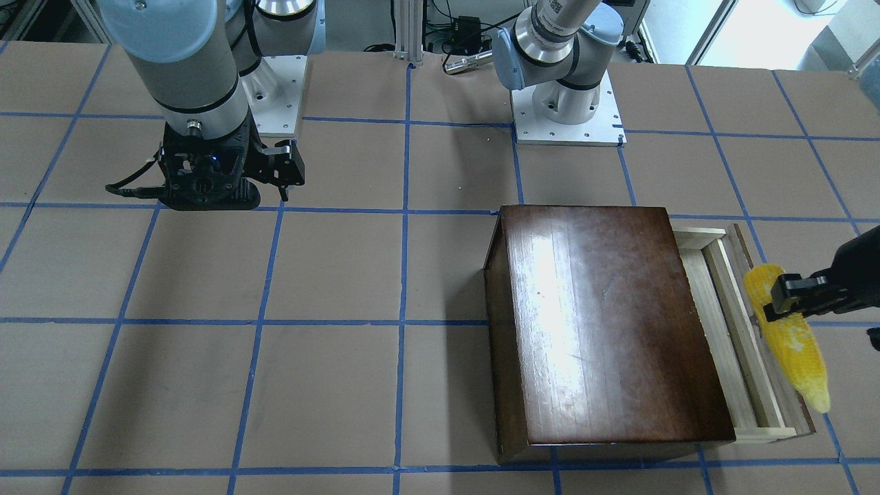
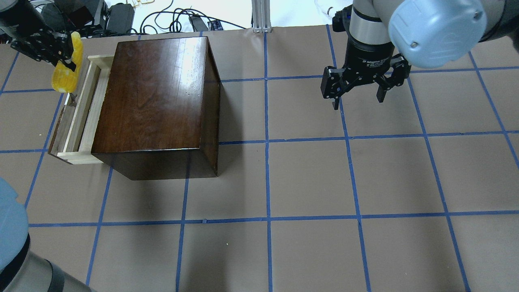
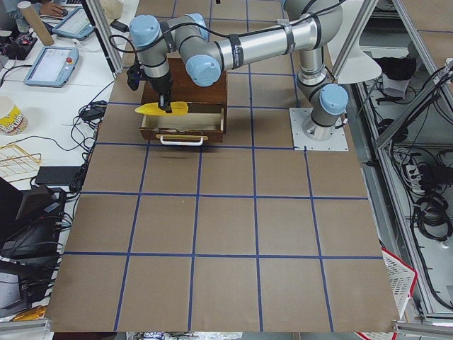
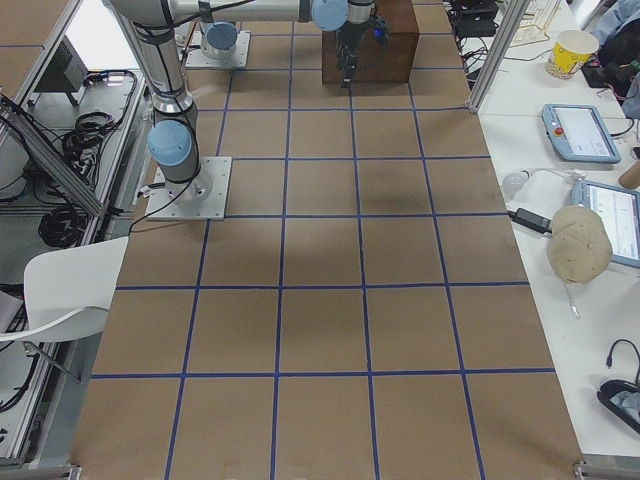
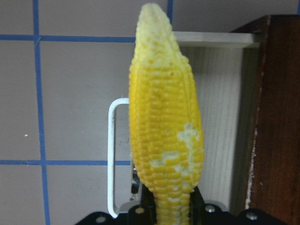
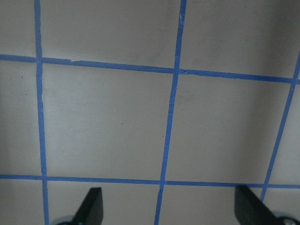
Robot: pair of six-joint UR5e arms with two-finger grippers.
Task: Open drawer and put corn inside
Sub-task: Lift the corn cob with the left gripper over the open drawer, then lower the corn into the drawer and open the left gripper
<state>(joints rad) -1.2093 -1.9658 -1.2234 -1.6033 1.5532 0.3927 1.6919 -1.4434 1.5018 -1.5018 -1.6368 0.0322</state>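
Next, my left gripper puts the yellow corn down lengthwise on the pale drawer's bottom (image 1: 723,339) (image 5: 215,150), beside the dark brown box.
The dark brown wooden box (image 2: 154,93) stands on the table with its pale wood drawer (image 2: 81,109) pulled open toward the robot's left. My left gripper (image 2: 61,52) is shut on the yellow corn (image 2: 67,77) and holds it in the air, lengthwise along the drawer. In the left wrist view the corn (image 5: 164,131) hangs over the drawer's front edge, between the white handle (image 5: 112,154) and the pale drawer floor (image 5: 220,117). The drawer holds nothing that I can see. My right gripper (image 2: 359,95) is open and empty, well away to the box's right.
The table is brown board with a grid of blue tape. The right gripper's fingers (image 6: 93,206) hang over bare board. The two arm bases (image 1: 567,110) stand at the robot's edge. Cables lie beyond the far edge (image 2: 174,20).
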